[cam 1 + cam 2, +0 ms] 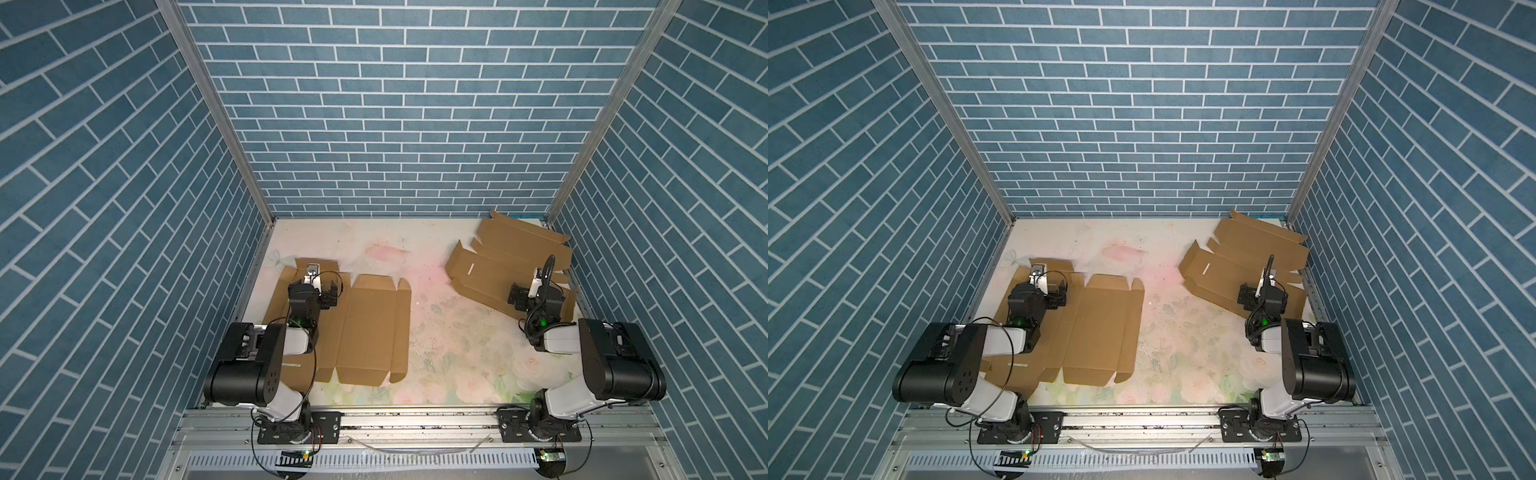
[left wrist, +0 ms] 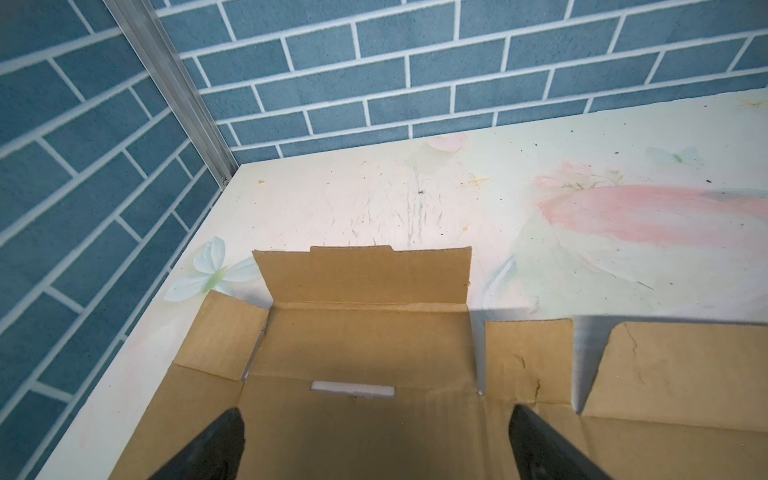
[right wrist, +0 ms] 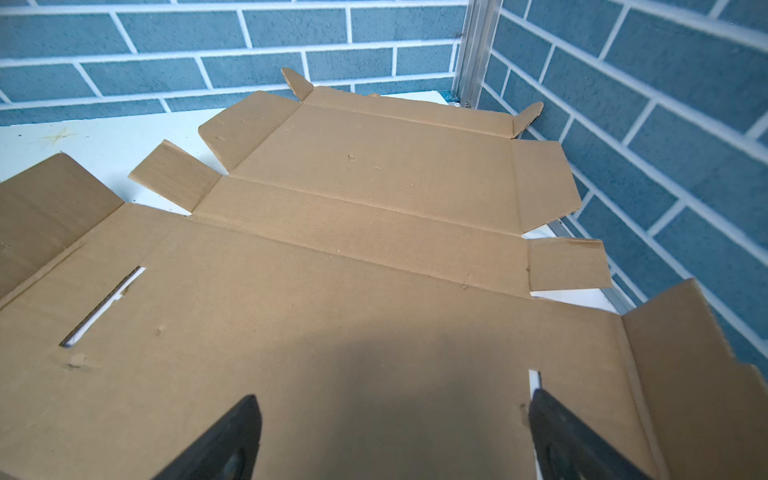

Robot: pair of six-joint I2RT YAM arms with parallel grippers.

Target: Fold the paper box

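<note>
My right gripper is to move next to the end flap's outer edge (image 1: 448, 265), beside the white slot of the second flat paper box, and I should close it there.
A brown paper box (image 1: 374, 328) (image 1: 1100, 328) lies unfolded and flat on the left of the table. My left gripper (image 1: 328, 291) (image 1: 1059, 293) hovers over its far left part, open and empty. In the left wrist view the gripper (image 2: 376, 415) hangs above a panel (image 2: 365, 345) with a white slot (image 2: 352, 387) and a raised end flap (image 2: 361, 276). A second flat paper box (image 1: 498, 257) (image 1: 1229, 266) lies at the back right. Over its near part my right gripper (image 1: 517, 297) (image 1: 1246, 295) (image 3: 392, 401) is open, holding nothing, with bare cardboard (image 3: 353, 291) below it.
Blue brick-pattern walls (image 1: 395, 124) close in the table on three sides, with metal posts (image 1: 216, 116) at the back corners. The pale floral tabletop (image 1: 449, 332) shows between the two boxes. A metal rail (image 1: 415, 419) runs along the front edge.
</note>
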